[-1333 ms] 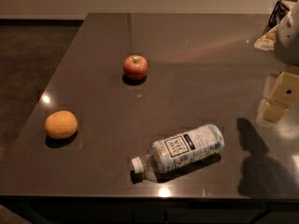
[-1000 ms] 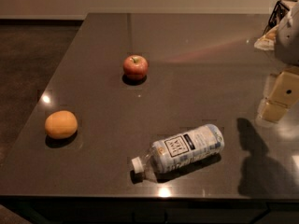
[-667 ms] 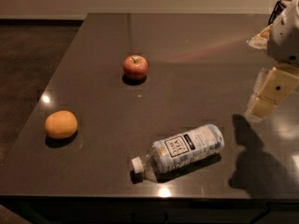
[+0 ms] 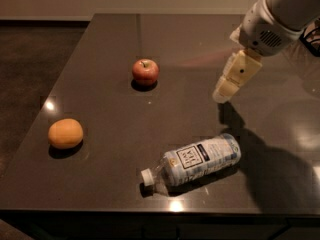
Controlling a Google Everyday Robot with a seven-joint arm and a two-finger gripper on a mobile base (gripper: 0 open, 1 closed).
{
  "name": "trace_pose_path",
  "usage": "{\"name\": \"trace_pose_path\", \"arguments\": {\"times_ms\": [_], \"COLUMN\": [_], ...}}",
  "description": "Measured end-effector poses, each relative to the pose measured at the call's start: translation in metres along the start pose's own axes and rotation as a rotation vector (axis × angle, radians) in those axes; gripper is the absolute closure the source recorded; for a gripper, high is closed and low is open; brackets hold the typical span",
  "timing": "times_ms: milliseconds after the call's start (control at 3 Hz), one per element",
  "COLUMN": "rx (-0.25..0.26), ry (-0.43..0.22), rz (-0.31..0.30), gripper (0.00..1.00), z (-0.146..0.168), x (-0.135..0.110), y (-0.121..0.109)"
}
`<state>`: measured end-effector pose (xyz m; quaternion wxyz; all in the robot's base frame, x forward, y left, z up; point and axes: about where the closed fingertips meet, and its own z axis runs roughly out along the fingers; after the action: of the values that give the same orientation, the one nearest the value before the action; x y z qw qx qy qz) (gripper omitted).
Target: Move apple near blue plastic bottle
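Note:
My gripper will go over to the small red apple next and close on the apple's sides [image 4: 150,72], because it must move near the plastic bottle.
The small red apple [image 4: 145,71] stands upright on the dark table [image 4: 110,119], left of centre and towards the back. The clear bluish plastic bottle [image 4: 194,161] lies on its side near the front edge, white cap pointing left. My gripper [image 4: 222,95] hangs above the table at the right, between the two, well right of the apple and above the bottle's far end. It holds nothing that I can see.
A plain orange fruit [image 4: 65,133] sits near the table's left edge. The white arm [image 4: 280,14] comes in from the upper right and casts a shadow over the right front of the table. The floor lies beyond the left edge.
The arm and gripper have swung left and inward from the right edge towards the table's middle. The apple, bottle and orange fruit have not moved.

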<state>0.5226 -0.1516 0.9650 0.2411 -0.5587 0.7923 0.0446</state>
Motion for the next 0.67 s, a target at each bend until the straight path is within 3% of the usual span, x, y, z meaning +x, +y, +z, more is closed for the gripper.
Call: {"name": "trace_pose_path", "arguments": {"times_ms": [667], "rx": [-0.011], "ry": [-0.108], "rz": [0.045], "gripper": [0.00], "z": [0.059], "x": [-0.060], "y": [-0.035]}}
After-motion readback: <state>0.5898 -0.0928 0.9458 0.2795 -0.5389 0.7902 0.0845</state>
